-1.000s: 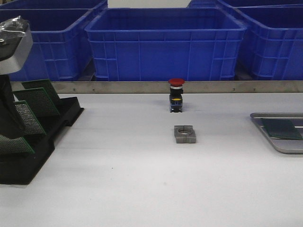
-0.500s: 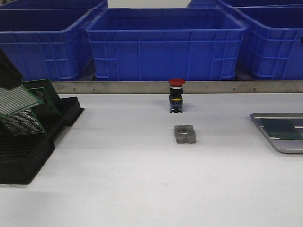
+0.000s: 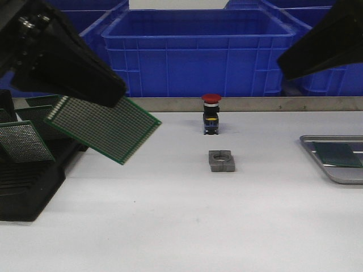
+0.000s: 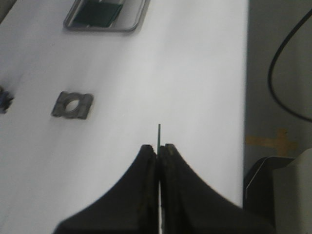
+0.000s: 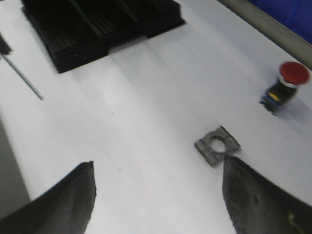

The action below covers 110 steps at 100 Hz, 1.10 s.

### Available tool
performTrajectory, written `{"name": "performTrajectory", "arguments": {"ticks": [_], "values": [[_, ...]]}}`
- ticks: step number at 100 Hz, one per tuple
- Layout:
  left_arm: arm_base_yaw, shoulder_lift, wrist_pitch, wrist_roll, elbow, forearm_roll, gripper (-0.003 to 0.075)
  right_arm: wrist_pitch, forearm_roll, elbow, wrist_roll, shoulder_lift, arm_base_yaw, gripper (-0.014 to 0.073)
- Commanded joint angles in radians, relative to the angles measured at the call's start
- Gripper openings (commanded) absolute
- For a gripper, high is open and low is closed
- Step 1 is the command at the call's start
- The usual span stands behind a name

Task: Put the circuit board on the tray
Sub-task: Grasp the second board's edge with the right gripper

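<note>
My right gripper is to close on the circuit board's free edge (image 3: 151, 127) (image 5: 24, 78) facing the tray, taking the board over from my left gripper.
My left gripper (image 3: 110, 93) is shut on a green perforated circuit board (image 3: 105, 127) and holds it tilted in the air, right of the black slotted rack (image 3: 34, 181). In the left wrist view the fingers (image 4: 159, 147) pinch the board's thin edge (image 4: 159, 132). The silver-grey tray (image 3: 340, 177) lies at the table's right edge with another green board (image 3: 338, 154) in it; it also shows in the left wrist view (image 4: 132, 25). My right gripper (image 3: 289, 62) hangs high at the upper right, open and empty (image 5: 158, 163).
The rack holds several more green boards (image 3: 22, 141). A red push button (image 3: 211, 113) and a grey metal bracket (image 3: 221, 160) sit mid-table. Big blue bins (image 3: 195, 51) stand behind a metal rail. The rack (image 5: 102, 24) shows in the right wrist view.
My left gripper has lifted a circuit board out of the rack and carried it up and to the right. My right gripper has come into view at the upper right.
</note>
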Motion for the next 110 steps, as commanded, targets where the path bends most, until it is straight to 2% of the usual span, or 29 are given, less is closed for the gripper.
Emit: {"name": "performTrajectory", "arguments": {"ticks": [1,24,38,55,82,89,105,110], "values": [[-0.011,-0.001,0.047,0.058,-0.036,-0.147,-0.002,0.02,0.04,-0.023,-0.04,-0.024,0.06,0.0559],[-0.011,0.034,0.104,0.162,-0.036,-0.315,-0.002,0.031,0.04,-0.023,-0.048,0.009,0.205,0.0559],[-0.011,0.036,0.152,0.164,-0.036,-0.325,-0.002,0.029,0.081,-0.023,-0.048,0.063,0.275,0.0559],[-0.011,0.038,0.167,0.164,-0.036,-0.325,-0.002,-0.048,0.138,-0.026,-0.05,0.122,0.346,0.0559],[-0.011,0.055,0.195,0.164,-0.036,-0.33,-0.002,-0.046,0.184,-0.09,-0.05,0.198,0.376,0.0545],[-0.011,0.055,0.202,0.164,-0.036,-0.33,-0.002,-0.048,0.183,-0.096,-0.05,0.206,0.376,0.0464],[-0.011,0.055,0.2,0.164,-0.036,-0.331,-0.0018,-0.052,0.182,-0.097,-0.05,0.209,0.376,0.0085],[-0.011,0.055,0.196,0.164,-0.036,-0.331,-0.0005,-0.052,0.182,-0.097,-0.05,0.209,0.376,0.0002]]}}
